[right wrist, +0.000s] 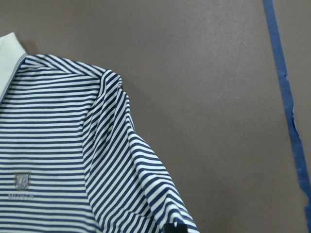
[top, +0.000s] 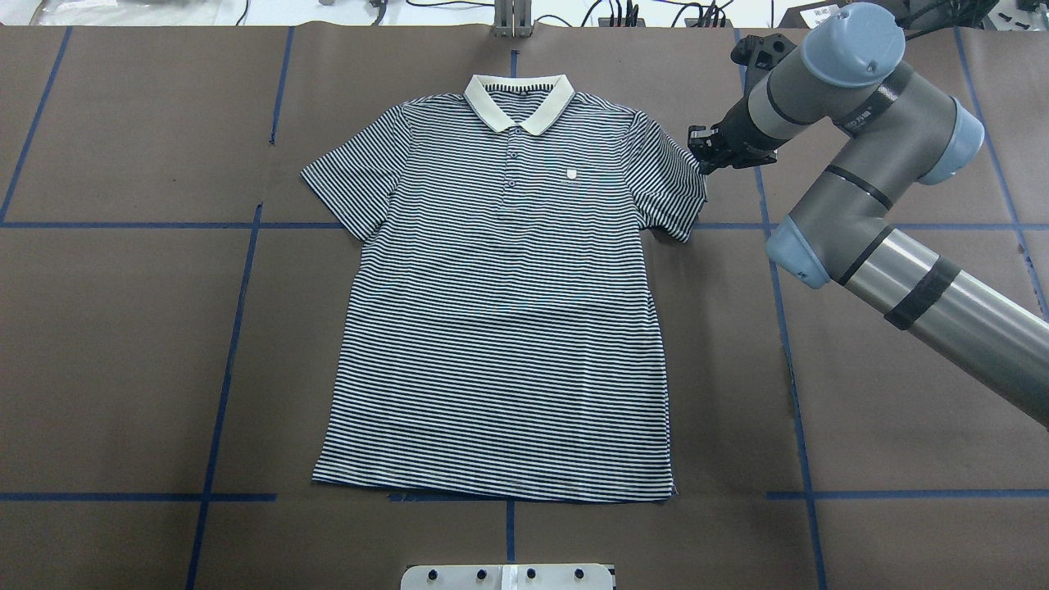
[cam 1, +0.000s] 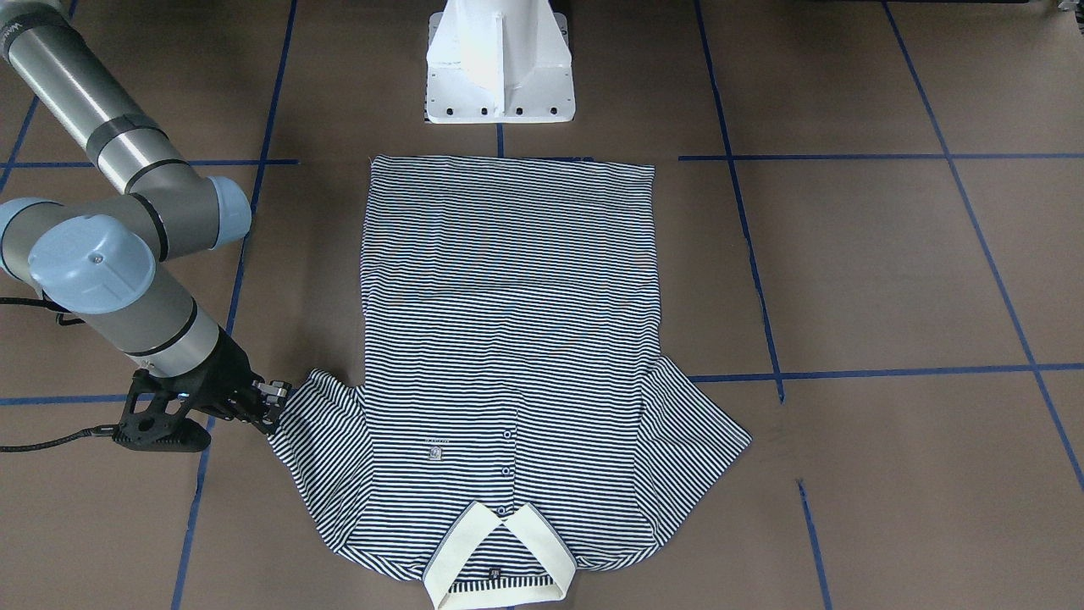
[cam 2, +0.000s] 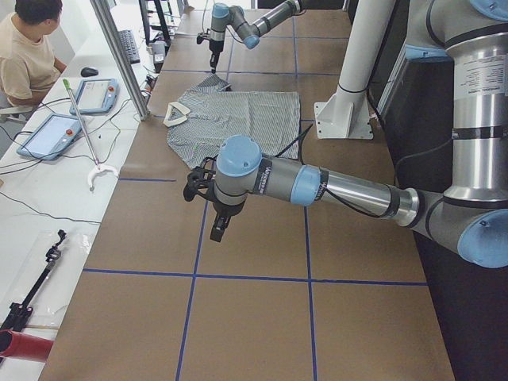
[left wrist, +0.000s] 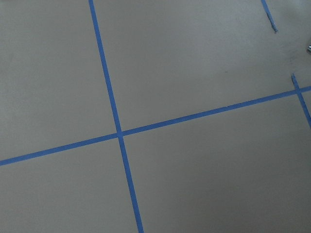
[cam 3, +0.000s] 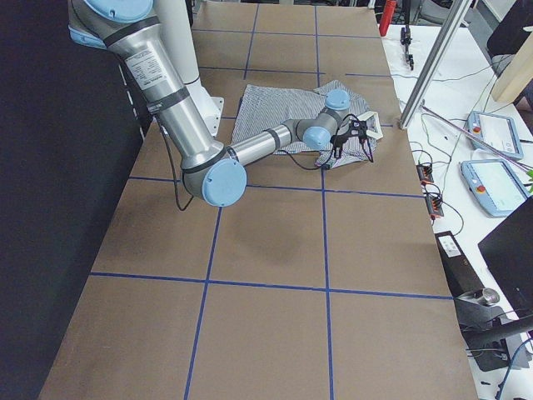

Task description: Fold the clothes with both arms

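Observation:
The sleeve's hem, now low at the sleeve's outer edge, will be put down by my right gripper on the shirt's chest, at the small badge (cam 1: 443,457) (right wrist: 12,177) beside the buttons.
The striped polo shirt (top: 500,311) lies flat and face up on the brown table, its cream collar (top: 518,98) at the far side from the robot's base. My right gripper (top: 701,156) is low at the outer edge of the shirt's sleeve (cam 1: 318,424), shut on the sleeve's hem. In the right wrist view the sleeve (right wrist: 131,160) bunches toward a dark fingertip (right wrist: 175,228) at the bottom edge. My left gripper (cam 2: 217,232) hangs over bare table well away from the shirt (cam 2: 238,115); I cannot tell if it is open or shut. The left wrist view holds only table, tape and a tiny tip of the striped sleeve at the right edge.
The white pedestal base (cam 1: 500,68) stands just beyond the shirt's bottom hem. Blue tape lines (top: 238,311) grid the table. A person (cam 2: 28,55) sits at a side bench with tablets (cam 2: 48,135), behind an aluminium post (cam 2: 119,55).

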You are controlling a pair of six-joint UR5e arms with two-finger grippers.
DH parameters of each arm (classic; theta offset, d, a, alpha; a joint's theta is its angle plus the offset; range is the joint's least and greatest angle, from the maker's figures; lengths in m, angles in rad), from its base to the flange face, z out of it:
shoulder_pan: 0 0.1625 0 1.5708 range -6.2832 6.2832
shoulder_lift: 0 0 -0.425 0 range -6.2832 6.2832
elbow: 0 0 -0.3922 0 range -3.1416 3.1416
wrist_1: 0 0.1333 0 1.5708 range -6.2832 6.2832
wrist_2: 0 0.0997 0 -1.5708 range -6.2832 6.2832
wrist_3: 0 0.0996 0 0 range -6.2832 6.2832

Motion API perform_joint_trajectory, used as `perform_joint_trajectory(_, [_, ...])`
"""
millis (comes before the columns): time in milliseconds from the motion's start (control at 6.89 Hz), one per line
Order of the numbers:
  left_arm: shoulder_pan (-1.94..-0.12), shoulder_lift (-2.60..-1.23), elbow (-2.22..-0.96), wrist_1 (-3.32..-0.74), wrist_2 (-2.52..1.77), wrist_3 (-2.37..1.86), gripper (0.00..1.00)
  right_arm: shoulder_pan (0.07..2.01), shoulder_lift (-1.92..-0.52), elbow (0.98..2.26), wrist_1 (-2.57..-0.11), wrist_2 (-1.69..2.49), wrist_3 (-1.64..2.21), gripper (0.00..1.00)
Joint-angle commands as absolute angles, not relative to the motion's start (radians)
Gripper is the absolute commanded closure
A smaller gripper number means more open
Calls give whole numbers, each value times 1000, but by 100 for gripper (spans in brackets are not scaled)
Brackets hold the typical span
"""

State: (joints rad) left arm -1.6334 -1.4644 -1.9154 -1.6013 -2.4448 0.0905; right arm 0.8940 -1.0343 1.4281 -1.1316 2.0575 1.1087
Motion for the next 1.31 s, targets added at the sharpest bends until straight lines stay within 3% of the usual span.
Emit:
perform_joint_trajectory(0, [-1632,-1463,-1919,-1601,-2447,91,0,847,-1051,1541,-1251,2045,1117,100])
perform_joint_trajectory(435, [-1632,-1463,-1919,-1601,-2447,91,0,812,-725,1198,-1279,1953,1253,100])
perform_joint_trajectory(1016, [-1632,-1463,-1922,-1601,-2453,91,0,787,-563,993,-1269,1901,1279,100])
perform_joint_trajectory(1161, [-1632,-1463,-1927,-1600,-2456,89,0,775,-557,907,-1136,1861,1293,100])
